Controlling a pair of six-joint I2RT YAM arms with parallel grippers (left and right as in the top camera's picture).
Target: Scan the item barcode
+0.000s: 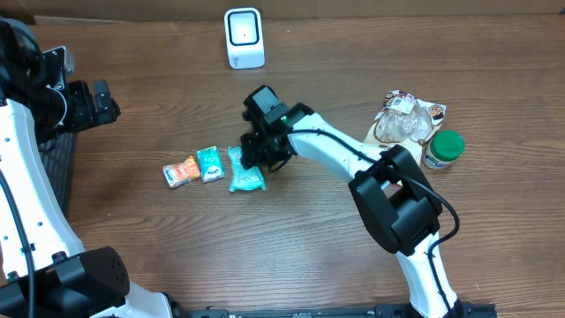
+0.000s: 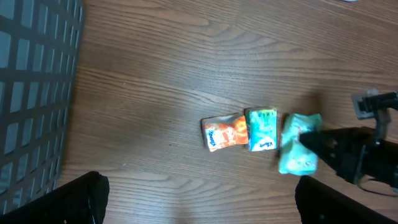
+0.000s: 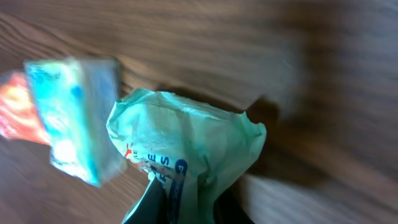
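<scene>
The green packet will go down from my right gripper onto bare wood a short way from the blue packet [image 1: 278, 158], toward the clear bag.
A pale green tissue packet [image 1: 245, 179] is held just above the wooden table, rightmost in a row with a blue packet [image 1: 209, 163] and an orange packet [image 1: 181, 171]. My right gripper [image 1: 257, 155] reaches down onto the green packet [image 3: 186, 146] and is shut on its near end, the wrapper bunched between the dark fingers [image 3: 149, 202]. The white barcode scanner [image 1: 244, 37] stands at the back edge, well away from it. My left gripper [image 1: 95, 102] hovers open at the far left with nothing between its fingers [image 2: 87, 199]. In its view the green packet [image 2: 298, 148] sits right of the blue one [image 2: 261, 129].
A green-lidded jar [image 1: 443, 148] and a crumpled clear bag [image 1: 408, 119] sit at the right. A grey plastic basket [image 2: 31, 93] borders the table's left side. The right arm [image 2: 364, 155] stretches in from the right across the middle.
</scene>
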